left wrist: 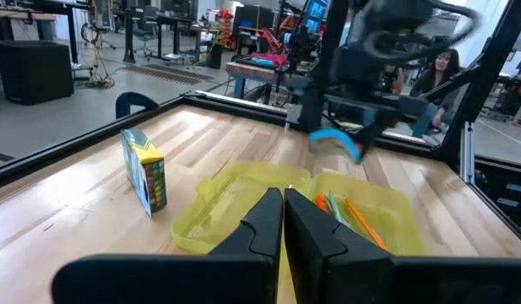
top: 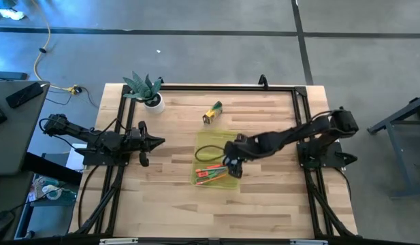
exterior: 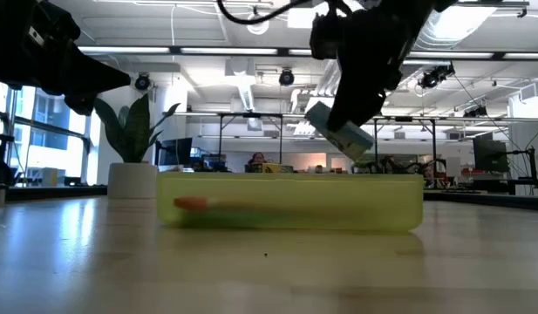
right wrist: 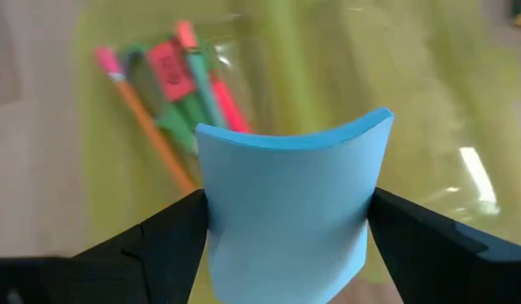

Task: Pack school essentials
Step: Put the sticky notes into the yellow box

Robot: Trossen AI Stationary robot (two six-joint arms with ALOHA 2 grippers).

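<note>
The light blue notepad will go down on the pencils in the case's near half (top: 222, 170) from my right gripper.
My right gripper (top: 231, 165) is shut on a light blue square notepad (right wrist: 285, 211), over the open translucent yellow-green case (top: 216, 162). The notepad also shows in the low view (exterior: 340, 133), above the case (exterior: 290, 202). Orange, green and red pens or pencils (right wrist: 171, 110) and a small red eraser (right wrist: 169, 69) lie in the near half of the case. The yellow-green crayon box (top: 212, 113) stands on the table beyond the case and also shows in the left wrist view (left wrist: 144, 173). My left gripper (top: 155, 141) is shut and empty at the table's left. My right gripper pinches the notepad by two opposite side edges (right wrist: 216, 221) between its two fingers (right wrist: 167, 241). The fingers come from above, slanting down. The pad bows outward between them. It is tilted and lifted clear above the case.
A small green plant in a white pot (top: 150, 95) stands at the far left corner. A dark frame rail (top: 223, 87) runs along the table's far edge. Bare wood lies near the front edge (top: 216, 211).
</note>
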